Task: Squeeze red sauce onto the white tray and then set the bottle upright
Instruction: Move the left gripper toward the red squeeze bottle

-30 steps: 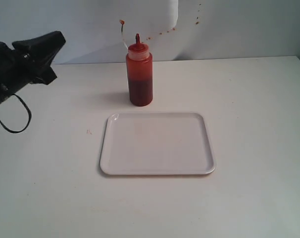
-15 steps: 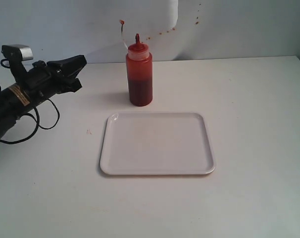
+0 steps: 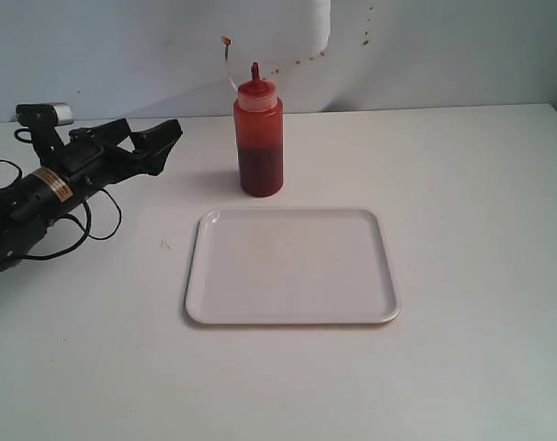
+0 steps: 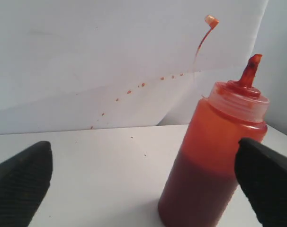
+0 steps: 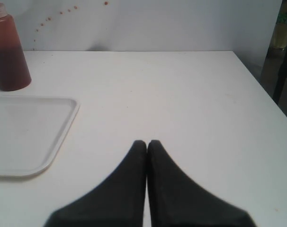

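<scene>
My left gripper needs to hold the bottle behind the white tray at the lower half [image 3: 261, 167] [image 4: 196, 188] of it.
The bottle [image 3: 259, 138] stands upright on the table behind the white tray [image 3: 292, 265], its nozzle up and its tethered cap [image 3: 226, 41] hanging open. The tray is bare; no red sauce shows on it. My left gripper [image 3: 154, 140] is open, low over the table to the bottle's left, a short gap away. In the left wrist view the bottle [image 4: 214, 151] fills the space near one of the two black fingertips [image 4: 269, 179]. My right gripper [image 5: 147, 143] is shut and empty above bare table, with the tray [image 5: 25, 135] and bottle [image 5: 8, 49] off to its side.
Small red-brown specks [image 3: 301, 61] dot the back wall. The table's right edge [image 5: 264, 90] drops off beside the right gripper. A black cable [image 3: 95, 225] loops from the left gripper back to its arm.
The left arm has come in from the left edge and lowered, its open gripper moving right toward the bottle. Bottle and tray have not moved.
</scene>
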You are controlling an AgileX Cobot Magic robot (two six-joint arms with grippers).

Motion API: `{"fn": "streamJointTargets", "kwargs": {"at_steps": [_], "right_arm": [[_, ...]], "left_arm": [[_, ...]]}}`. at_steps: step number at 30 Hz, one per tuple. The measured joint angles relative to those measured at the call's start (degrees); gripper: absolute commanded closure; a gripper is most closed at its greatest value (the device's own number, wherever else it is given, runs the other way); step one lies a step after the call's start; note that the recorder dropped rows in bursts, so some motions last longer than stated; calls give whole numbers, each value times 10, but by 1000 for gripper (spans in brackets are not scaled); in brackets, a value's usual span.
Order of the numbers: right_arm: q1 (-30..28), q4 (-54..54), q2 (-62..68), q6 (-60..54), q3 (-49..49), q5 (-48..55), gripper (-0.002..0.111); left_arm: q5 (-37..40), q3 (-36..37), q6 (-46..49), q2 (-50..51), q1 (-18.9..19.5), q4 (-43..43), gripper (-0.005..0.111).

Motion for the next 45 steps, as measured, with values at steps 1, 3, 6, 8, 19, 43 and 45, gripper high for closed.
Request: {"fn": "streamJointTargets", "kwargs": {"at_steps": [1, 3, 6, 8, 19, 43, 45], "right_arm": [[0, 0, 0, 0, 0, 0, 108], [0, 0, 0, 0, 0, 0, 108], [0, 0, 0, 0, 0, 0, 108], [0, 0, 0, 0, 0, 0, 108], [0, 0, 0, 0, 0, 0, 108], [0, 0, 0, 0, 0, 0, 108], [0, 0, 0, 0, 0, 0, 108]], "left_arm": [[0, -5, 0, 3, 0, 0, 3], [1, -9, 0, 5, 0, 0, 3], [1, -12, 0, 6, 0, 0, 3], [1, -12, 0, 6, 0, 6, 3], [10, -47, 0, 6, 0, 133, 3], [79, -232, 0, 143, -35, 202, 3], [79, -241, 0, 152, -35, 218, 3]]}}
